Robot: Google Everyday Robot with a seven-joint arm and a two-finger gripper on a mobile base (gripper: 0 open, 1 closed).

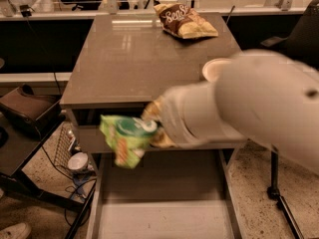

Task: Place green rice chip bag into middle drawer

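Note:
I will release the green rice chip bag on the centre of the open middle drawer's pale bottom (156,194).
The green rice chip bag (127,137) hangs in the air in front of the cabinet's front edge, above the left part of the open middle drawer (164,218). My gripper (155,124) is shut on the bag's right side; the white arm (249,108) comes in from the right and hides most of the fingers. The drawer is pulled out at the bottom, its pale flat floor showing with nothing seen in it.
A brown-and-yellow chip bag (185,21) lies at the back of the cabinet top (124,59). A white bowl (215,68) sits at the right, partly hidden by my arm. A wire basket (65,143) and cables are on the floor at the left.

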